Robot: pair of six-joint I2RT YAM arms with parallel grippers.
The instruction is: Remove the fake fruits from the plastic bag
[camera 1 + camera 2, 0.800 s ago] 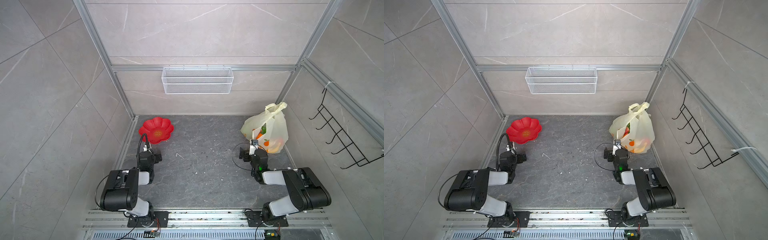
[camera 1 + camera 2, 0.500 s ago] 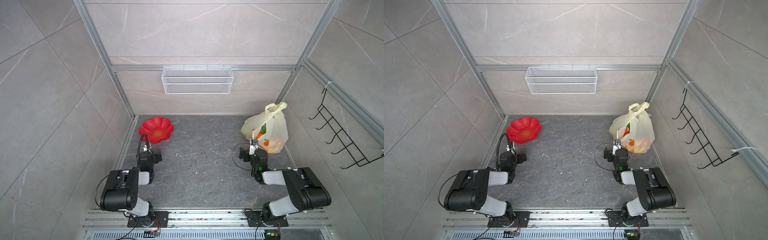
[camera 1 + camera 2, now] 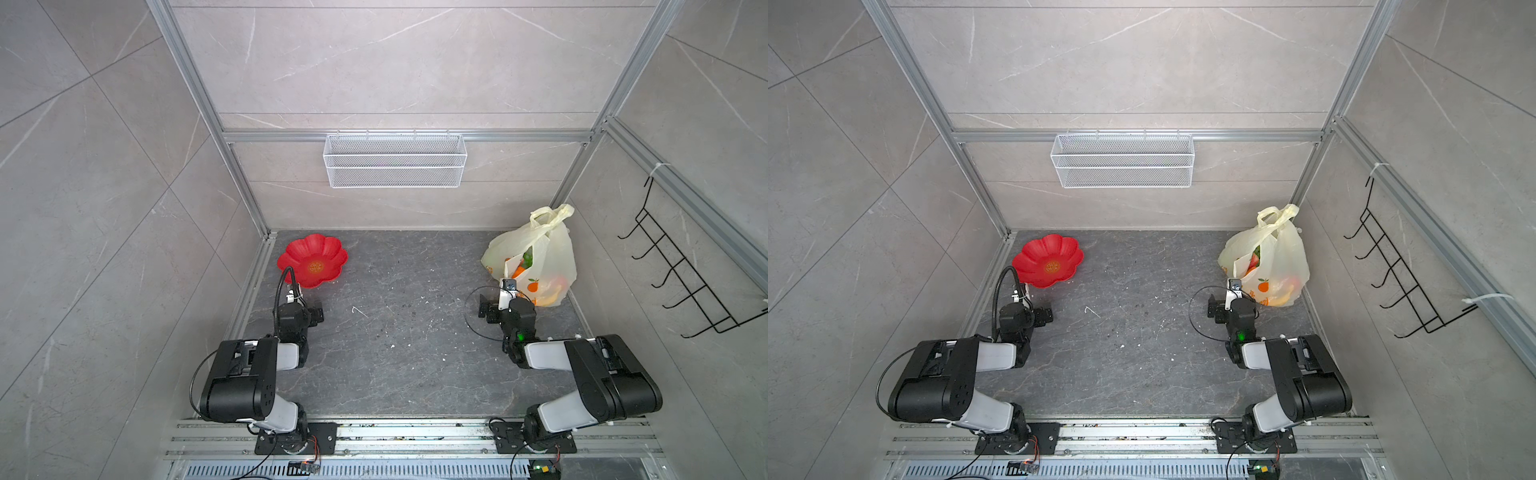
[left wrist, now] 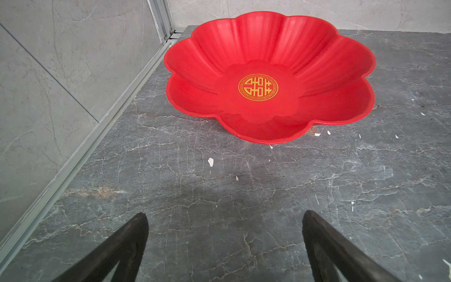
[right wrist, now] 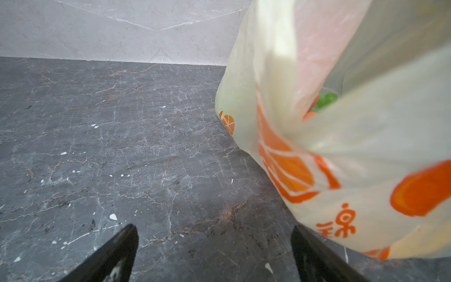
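Observation:
My right gripper will next take hold of the plastic bag by the near edge of its opening (image 3: 527, 268) (image 5: 309, 121), just below the green fruit.
The plastic bag (image 3: 548, 249) (image 3: 1283, 249) stands upright at the back right of the dark floor, pale yellow with printed orange pictures, its handles up. Through its open side I see fake fruits: a green one (image 3: 528, 258), an orange one (image 3: 518, 272) and a red one (image 3: 1253, 262). In the right wrist view the bag (image 5: 353, 151) fills the right side, with green fruit (image 5: 327, 101) showing in the gap. My right gripper (image 5: 214, 232) is open and empty, low over the floor, one finger just short of the bag. My left gripper (image 4: 224, 219) is open and empty, facing the red plate.
A red flower-shaped plate (image 3: 328, 249) (image 3: 1034, 257) (image 4: 185, 63) lies at the back left, with nothing in it. A white wire basket (image 3: 395, 160) hangs on the back wall. A black hook rack (image 3: 681, 274) is on the right wall. Metal rails edge the floor.

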